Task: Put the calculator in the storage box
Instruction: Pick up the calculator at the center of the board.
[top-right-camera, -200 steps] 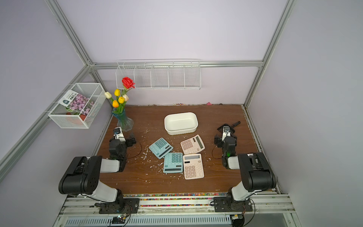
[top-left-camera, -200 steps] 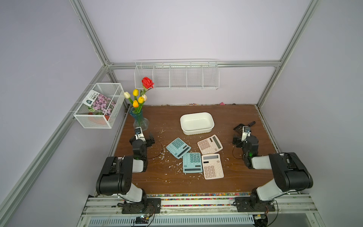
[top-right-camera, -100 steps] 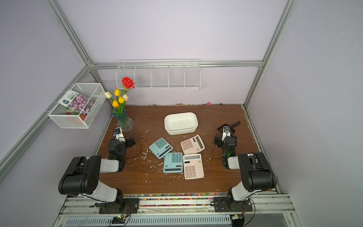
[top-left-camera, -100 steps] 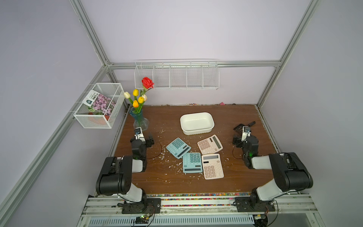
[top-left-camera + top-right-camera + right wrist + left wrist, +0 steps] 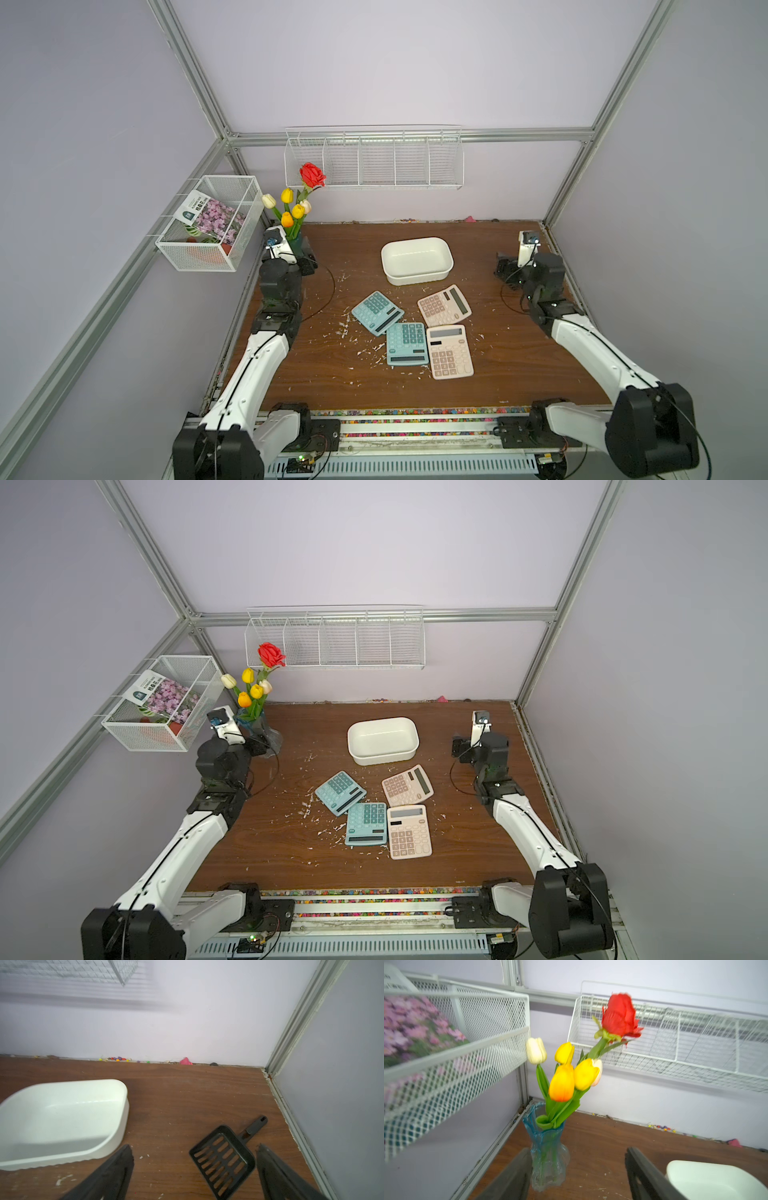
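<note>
Next, I close my right gripper on the screen-end edge point(image 5: 464, 298) of the pink calculator, the one that is nearest the storage box.
The storage box point(image 5: 417, 259) point(image 5: 382, 739), a shallow white tub, stands empty at the back middle of the brown table; its corner shows in the left wrist view point(image 5: 714, 1180) and the right wrist view point(image 5: 62, 1118). In front of it lie several calculators: teal ones point(image 5: 377, 312) point(image 5: 407, 344) and pink ones point(image 5: 444, 305) point(image 5: 450, 351). My left gripper point(image 5: 307, 264) point(image 5: 578, 1151) is open and empty at the far left beside a vase. My right gripper point(image 5: 505, 270) point(image 5: 193, 1147) is open at the far right, holding nothing.
A blue glass vase point(image 5: 548, 1157) of tulips and a red rose stands just ahead of my left fingers. A black slotted scoop point(image 5: 222, 1159) lies on the table under my right gripper. A mesh basket point(image 5: 210, 232) and a wire rack point(image 5: 374, 160) hang on the walls. White crumbs litter the table.
Both wrists have risen from their low pose and shifted towards the back wall. The calculators and the storage box have not moved.
</note>
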Available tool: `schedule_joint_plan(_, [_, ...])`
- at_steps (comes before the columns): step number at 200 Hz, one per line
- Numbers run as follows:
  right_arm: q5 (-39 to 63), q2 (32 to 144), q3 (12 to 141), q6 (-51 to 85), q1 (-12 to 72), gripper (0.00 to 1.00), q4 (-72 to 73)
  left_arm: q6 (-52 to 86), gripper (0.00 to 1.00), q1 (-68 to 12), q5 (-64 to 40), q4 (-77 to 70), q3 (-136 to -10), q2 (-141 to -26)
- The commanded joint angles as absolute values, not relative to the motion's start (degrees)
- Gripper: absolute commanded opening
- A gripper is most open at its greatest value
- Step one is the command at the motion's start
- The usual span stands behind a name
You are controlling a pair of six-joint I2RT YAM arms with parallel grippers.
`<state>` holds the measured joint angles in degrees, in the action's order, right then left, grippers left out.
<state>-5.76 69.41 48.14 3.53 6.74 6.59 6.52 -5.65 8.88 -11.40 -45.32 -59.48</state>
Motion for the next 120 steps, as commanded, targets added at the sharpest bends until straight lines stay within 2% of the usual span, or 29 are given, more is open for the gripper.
schedule_joint_plan(1, [5.4,70.2,55.1,8.6,7.1,0.91,-16.5,12.3,0.72,-5.7,2.5,8.4,-49.7,-59.4])
schedule_joint_plan(20, [13.2,71.0,57.7,6.6,7.6,0.88,-23.4,13.5,0.72,-5.7,-1.9,14.0,-51.9,-60.8])
schedule_joint_plan(52, [19.8,75.8,62.1,3.7,7.6,0.79,-33.0,14.7,0.72,-5.7,-5.3,17.0,-50.1,-61.7])
schedule_joint_plan(83, [23.4,81.4,64.3,3.8,7.6,0.65,-35.6,16.2,0.72,-5.7,-6.1,16.1,-46.9,-62.1])
schedule_joint_plan(120, [28.7,88.1,66.5,2.7,7.6,0.59,-36.7,16.8,0.72,-5.7,-7.4,15.4,-46.1,-63.1])
